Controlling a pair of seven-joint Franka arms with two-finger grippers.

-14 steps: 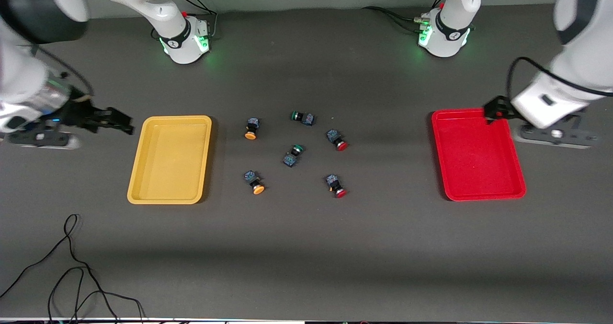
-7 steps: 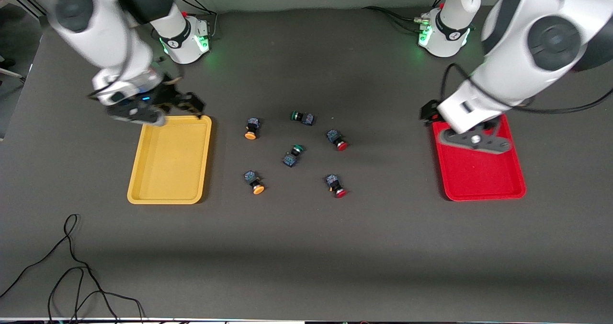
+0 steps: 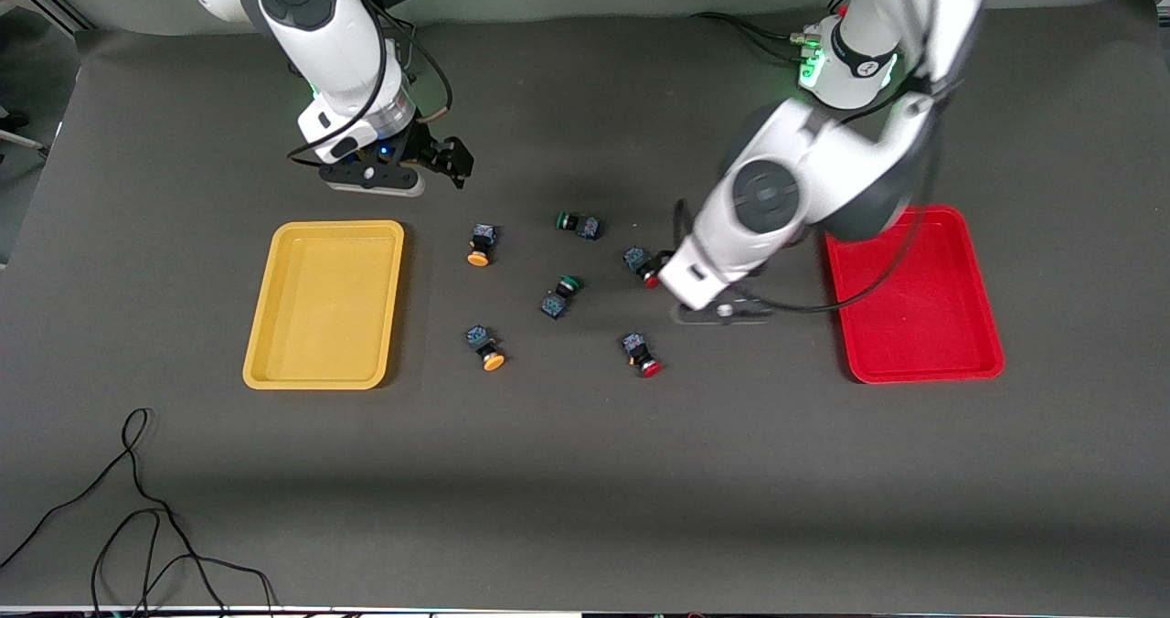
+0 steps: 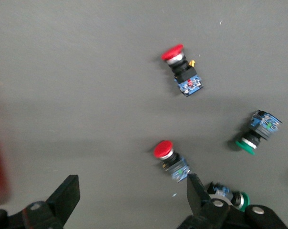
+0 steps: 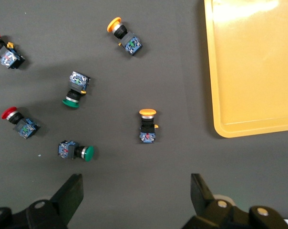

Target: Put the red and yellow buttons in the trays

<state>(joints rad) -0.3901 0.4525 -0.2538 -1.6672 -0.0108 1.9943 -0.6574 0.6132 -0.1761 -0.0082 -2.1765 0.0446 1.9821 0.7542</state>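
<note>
The robot's right gripper should next go to the nearer yellow button and close on its black middle [image 3: 482, 244] [image 5: 147, 128], between the yellow cap and the blue end.
Two red-capped buttons lie mid-table, one farther [image 3: 642, 267] [image 4: 170, 160] and one nearer [image 3: 641, 355] [image 4: 182, 71]. Two yellow-capped buttons lie toward the yellow tray [image 3: 324, 303] [image 5: 253, 67], one farther [image 3: 479, 245] [image 5: 147, 125] and one nearer [image 3: 485, 347] [image 5: 124, 36]. The red tray [image 3: 909, 293] holds nothing. My left gripper [image 3: 665, 261] [image 4: 132, 191] is open and empty, just beside the farther red button on the red tray's side. My right gripper [image 3: 450, 161] [image 5: 134, 188] is open and empty, over bare table past the farther yellow button.
Two green-capped buttons lie among the others, one [image 3: 577, 224] [image 4: 227, 194] farther and one [image 3: 558, 295] [image 4: 258, 133] in the middle. A black cable [image 3: 137, 508] lies near the front edge at the right arm's end.
Both arms swung in from the table's ends toward the middle. The left gripper passed over the red tray to the red buttons; the right gripper moved from the yellow tray's corner toward the yellow buttons.
</note>
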